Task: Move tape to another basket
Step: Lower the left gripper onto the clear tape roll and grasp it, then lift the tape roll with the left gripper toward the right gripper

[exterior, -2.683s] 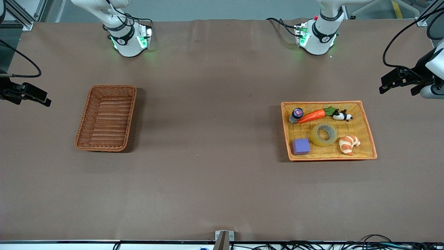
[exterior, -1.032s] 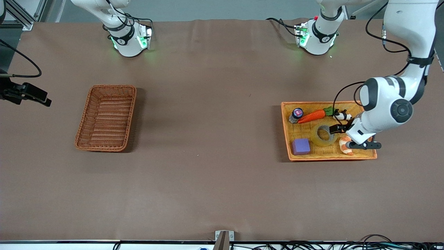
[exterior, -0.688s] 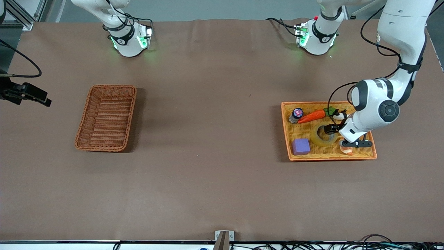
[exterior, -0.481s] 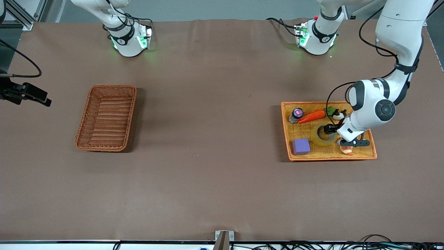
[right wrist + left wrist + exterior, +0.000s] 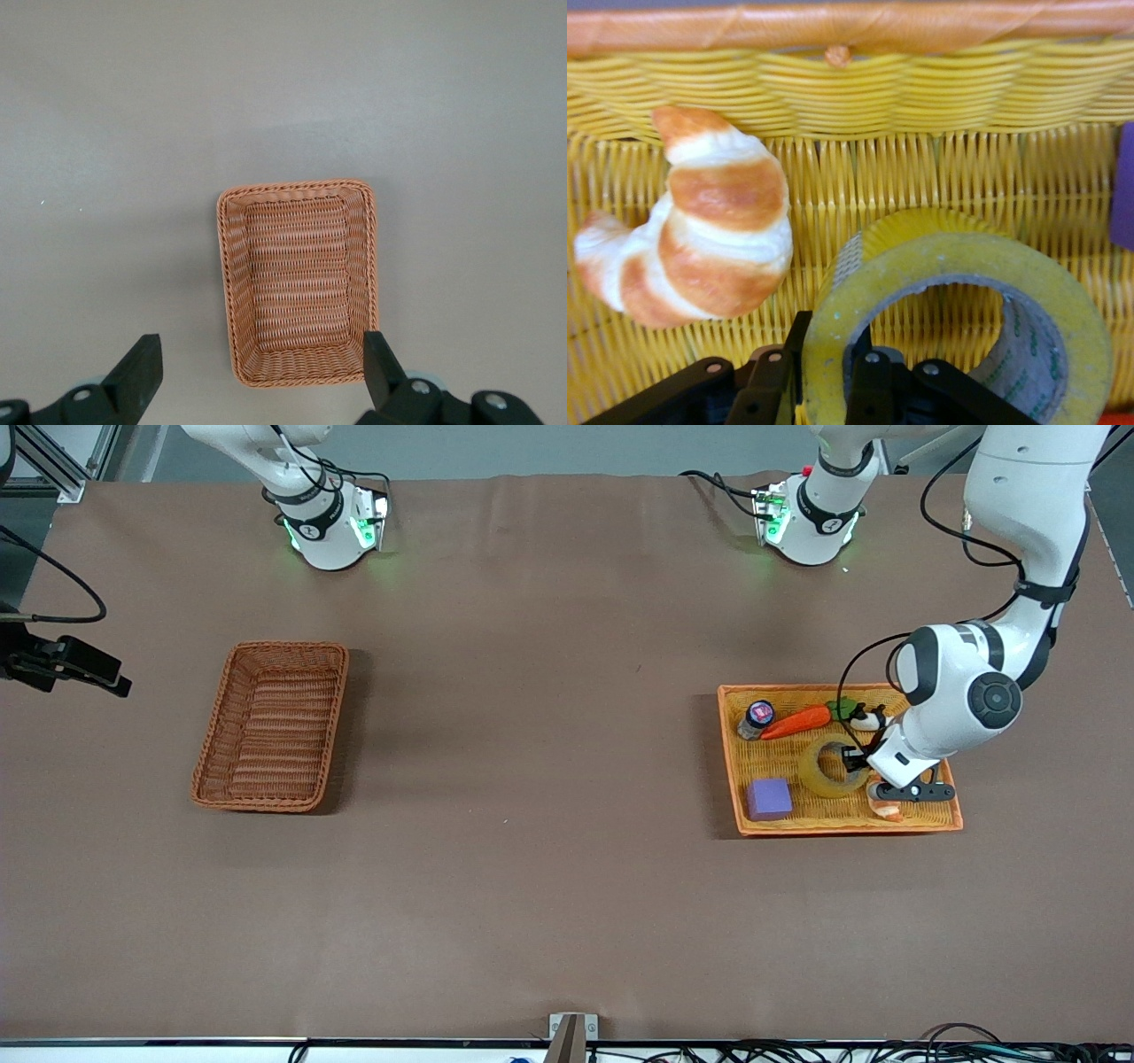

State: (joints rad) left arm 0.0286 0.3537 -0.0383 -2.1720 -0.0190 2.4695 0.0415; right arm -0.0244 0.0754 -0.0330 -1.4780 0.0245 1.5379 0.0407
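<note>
Next, my left gripper releases the tape on the bare table [image 5: 502,724] between the reddish-brown basket and the yellow-orange tray.
The tape [image 5: 824,772], a yellowish roll with a grey core, is in the yellow-orange tray [image 5: 728,762], tipped up on the side where it is gripped. My left gripper [image 5: 856,765] is shut on the tape's wall, one finger inside the ring and one outside. In the left wrist view the tape [image 5: 939,266] stands between the fingers of the left gripper [image 5: 828,356]. The reddish-brown basket [image 5: 229,717] sits empty toward the right arm's end of the table. My right gripper [image 5: 89,669] waits open high beside it. In the right wrist view the right gripper [image 5: 261,376] looks down on the basket [image 5: 232,283].
The tray also holds a croissant [image 5: 886,808] right beside the tape, a purple cube [image 5: 768,798], a carrot [image 5: 795,722], a panda figure [image 5: 864,716] and a small bottle [image 5: 757,717]. The croissant [image 5: 700,221] and the tray's wall [image 5: 921,80] show in the left wrist view.
My left arm came in from the table's end, came down into the tray and shut on the tape's wall. The tape has tipped up slightly. The right arm has not moved.
</note>
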